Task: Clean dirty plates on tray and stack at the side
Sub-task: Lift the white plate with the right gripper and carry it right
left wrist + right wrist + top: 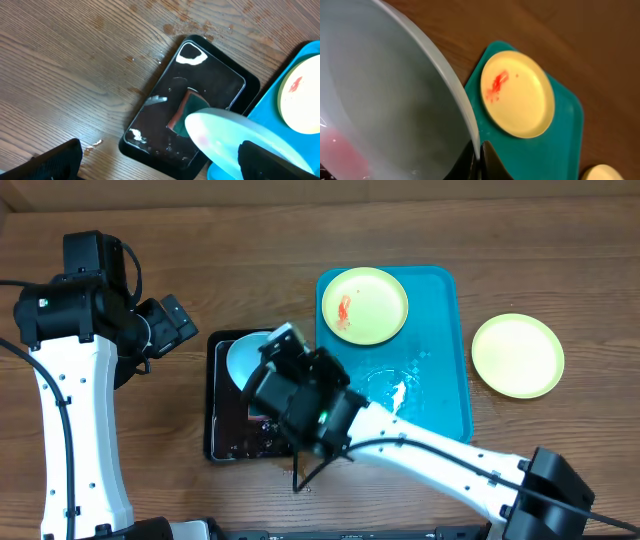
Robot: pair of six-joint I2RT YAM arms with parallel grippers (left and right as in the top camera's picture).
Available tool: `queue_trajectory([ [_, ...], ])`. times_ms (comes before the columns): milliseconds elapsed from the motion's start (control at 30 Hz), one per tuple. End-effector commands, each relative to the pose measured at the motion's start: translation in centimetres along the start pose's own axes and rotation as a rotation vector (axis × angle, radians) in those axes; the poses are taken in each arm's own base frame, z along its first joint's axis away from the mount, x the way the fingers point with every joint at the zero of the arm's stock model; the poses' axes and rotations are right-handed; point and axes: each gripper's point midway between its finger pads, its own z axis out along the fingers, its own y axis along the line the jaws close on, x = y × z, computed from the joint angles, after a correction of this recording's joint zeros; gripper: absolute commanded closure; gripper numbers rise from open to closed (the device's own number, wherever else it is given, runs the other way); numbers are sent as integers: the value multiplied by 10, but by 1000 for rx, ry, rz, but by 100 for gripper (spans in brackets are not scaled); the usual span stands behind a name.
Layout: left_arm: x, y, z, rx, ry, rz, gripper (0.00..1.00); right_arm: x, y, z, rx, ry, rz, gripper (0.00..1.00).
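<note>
I need to set the light-blue rimmed plate down on top of the clean yellow-green plate point(516, 355) point(603, 173) on the table with my right gripper.
My right gripper point(272, 348) is shut on the rim of the light-blue rimmed plate point(245, 360) and holds it tilted over the black tray point(215, 445). In the right wrist view the fingers point(479, 160) pinch the plate's edge point(385, 100), which has a faint pink trace low down. A yellow-green plate point(365, 305) with a red smear lies on the turquoise tray point(445, 395). Another yellow-green plate point(517, 355), with no smear, lies on the table right of the tray. My left gripper point(175, 320) is open and empty, left of the black tray; its fingers point(160, 170) show wide apart.
The black tray point(150, 115) holds water and a green and brown sponge point(182, 112). Water droplets lie on the turquoise tray's bare middle point(400, 385). The table is brown wood point(150, 240).
</note>
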Motion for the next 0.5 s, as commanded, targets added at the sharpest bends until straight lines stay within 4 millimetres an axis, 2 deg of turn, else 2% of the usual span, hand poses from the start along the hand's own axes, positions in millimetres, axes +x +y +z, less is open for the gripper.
queue_trajectory([
  [0, -3, -1, -5, 12, -16, 12, 0, -22, -21, -24, 162, -113, 13, 96],
  [267, -3, -1, -5, 12, -16, 12, 0, -37, -29, -68, 366, -263, -21, 96],
  [467, -3, -1, -5, 12, -16, 12, 0, -39, -28, -76, 390, -290, -23, 96],
])
